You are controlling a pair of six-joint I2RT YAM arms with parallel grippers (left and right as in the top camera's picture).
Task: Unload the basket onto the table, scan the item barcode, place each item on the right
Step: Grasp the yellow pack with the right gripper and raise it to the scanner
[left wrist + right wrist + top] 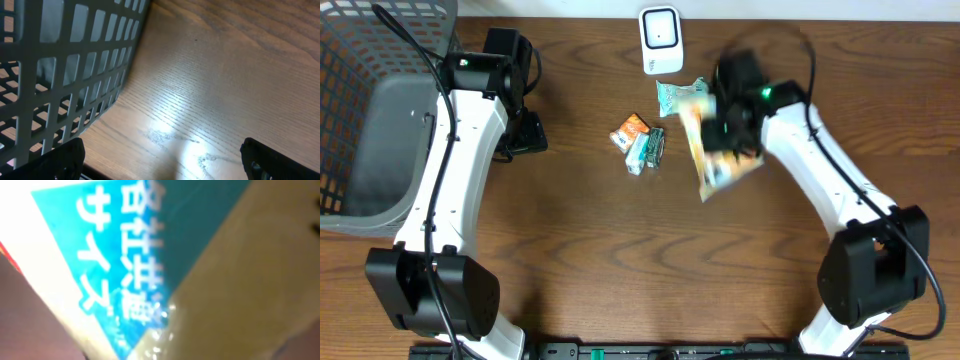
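Observation:
The robot's right gripper should set the yellow and white packet down on the bare wood (912, 138) beyond its arm, farthest from the grey basket.
A yellow and white packet (712, 160), the item, hangs blurred above the table, and my right gripper (728, 135) is shut on its upper part. The same packet (150, 255) fills the right wrist view very close up, showing a teal panel with white Japanese print and a yellowish area; the fingers are hidden there. The white barcode scanner (660, 40) stands at the back middle, just left of and behind the packet. My left gripper (525, 135) (170, 167) is open over bare wood beside the basket, with nothing between its fingers.
A grey mesh basket (360, 110) (60, 75) sits at the far left. An orange packet (632, 128), a green and white packet (646, 150) and a teal packet (670, 95) lie mid-table, left of the right gripper.

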